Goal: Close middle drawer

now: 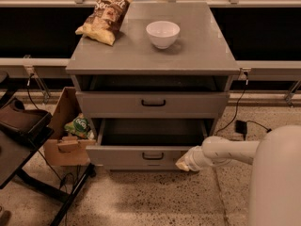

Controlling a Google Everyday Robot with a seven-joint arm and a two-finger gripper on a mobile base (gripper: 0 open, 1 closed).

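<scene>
Next, my gripper lets go of the middle drawer pushed back into the grey cabinet (147, 144), just under the upper drawer.
The middle drawer (122, 155) of the grey cabinet (197, 55) stands partly pulled out. Its plain grey inside (150, 132) is empty, and a small black bar handle (153, 156) sits at the centre of its front. My gripper (185, 164) is at the right end of the drawer's front, its tip against the front face. The white arm (225, 152) reaches in from the lower right. The drawer above (117, 103) sits almost flush, with a dark gap over it.
A chip bag (106, 19) and a white bowl (162, 33) sit on the cabinet top. A cardboard box (63, 142) with a green packet stands on the floor to the left. A black stand (23, 140) is at the far left. A cable and plug (241, 126) lie to the right.
</scene>
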